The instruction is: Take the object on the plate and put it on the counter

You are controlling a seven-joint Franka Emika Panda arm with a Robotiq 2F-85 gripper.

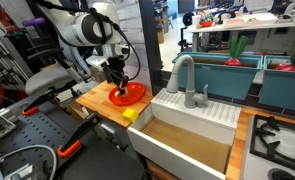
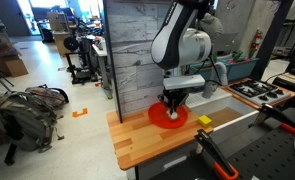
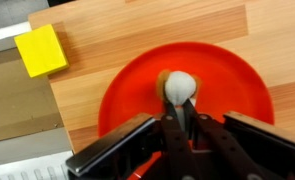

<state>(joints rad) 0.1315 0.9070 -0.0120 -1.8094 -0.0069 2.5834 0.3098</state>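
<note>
The robot's gripper should release the small cream lump on the bare wood [image 1: 99, 96] next to the red-orange plate, away from the sink.
The red-orange plate [image 3: 237, 80] lies on the wooden counter [image 3: 137, 30]; it shows in both exterior views [image 1: 134, 95] [image 2: 155, 117]. The small cream-yellow object [image 3: 179, 84] sits near the plate's middle. My gripper [image 3: 177, 103] is down over the plate with its two fingers drawn together on the near side of the object, pinching it. In the exterior views the gripper [image 1: 116, 82] [image 2: 172, 106] stands upright just above the plate and the object still shows under its fingers.
A bright yellow square block [image 3: 41, 50] [image 1: 130, 114] [image 2: 204, 121] lies at the counter's edge by the white sink [image 1: 192, 108]. The grey faucet [image 1: 182, 72] and a stove top [image 1: 277, 140] are beyond. The counter [image 2: 142, 145] has bare wood beside the plate.
</note>
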